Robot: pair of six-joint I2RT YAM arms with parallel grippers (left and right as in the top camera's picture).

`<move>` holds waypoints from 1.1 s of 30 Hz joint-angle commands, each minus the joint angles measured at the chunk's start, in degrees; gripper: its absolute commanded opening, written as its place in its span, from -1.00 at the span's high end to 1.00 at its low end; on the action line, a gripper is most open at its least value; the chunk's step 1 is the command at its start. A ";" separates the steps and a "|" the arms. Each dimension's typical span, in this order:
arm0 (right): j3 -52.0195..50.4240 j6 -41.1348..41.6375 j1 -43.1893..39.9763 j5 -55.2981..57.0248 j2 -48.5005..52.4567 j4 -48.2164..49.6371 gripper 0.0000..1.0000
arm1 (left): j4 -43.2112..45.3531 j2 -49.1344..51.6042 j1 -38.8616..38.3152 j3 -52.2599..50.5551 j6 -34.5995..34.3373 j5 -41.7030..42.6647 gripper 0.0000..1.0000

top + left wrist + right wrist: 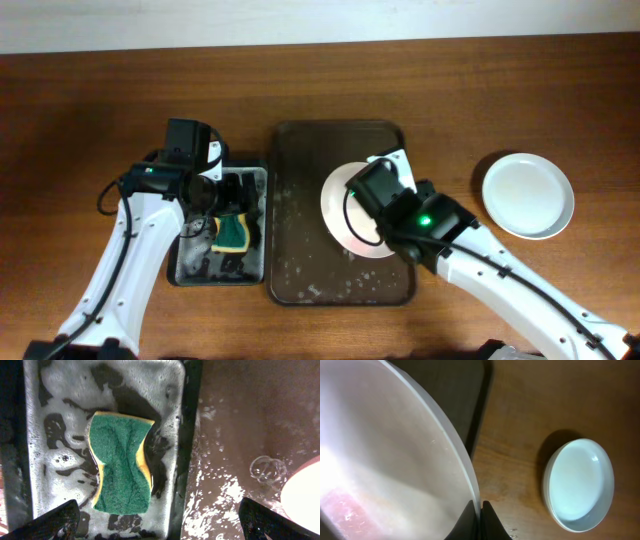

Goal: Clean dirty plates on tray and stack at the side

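I need to close my left gripper on the narrow middle [232, 233] [121, 464] of the green-yellow sponge in the small black tray, because the white plate needs to be wiped.
A white plate [338, 200] sits over the right half of the dark brown tray [300, 270]. My right gripper [479, 517] is shut on this plate's rim [395, 460]; a red smear shows on it in the right wrist view. A second plate [527, 195], slightly pale green-tinted, lies on the table to the right and also shows in the right wrist view [577, 485]. My left gripper [160, 520] is open and empty above the green-yellow sponge [121, 462]. A plate's edge [305, 495] shows at the right of the left wrist view.
The sponge [233, 233] lies in a small black tray [180, 265] of soapy water, left of the brown tray. The brown tray's wet surface [235, 435] shows foam. Bare wooden table [80, 120] surrounds both trays.
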 commanded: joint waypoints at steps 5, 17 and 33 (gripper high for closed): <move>0.44 4.22 15.41 26.01 -1.29 -4.17 0.92 | -0.17 -2.23 0.28 1.29 0.04 0.42 -0.99; 0.37 21.68 -8.63 -21.73 3.45 -0.87 0.92 | 0.57 -1.46 -0.09 0.02 -0.59 -3.02 -0.92; -1.57 18.73 -14.56 -24.59 17.31 6.62 0.92 | 5.09 5.86 -4.37 3.96 -0.20 10.21 1.00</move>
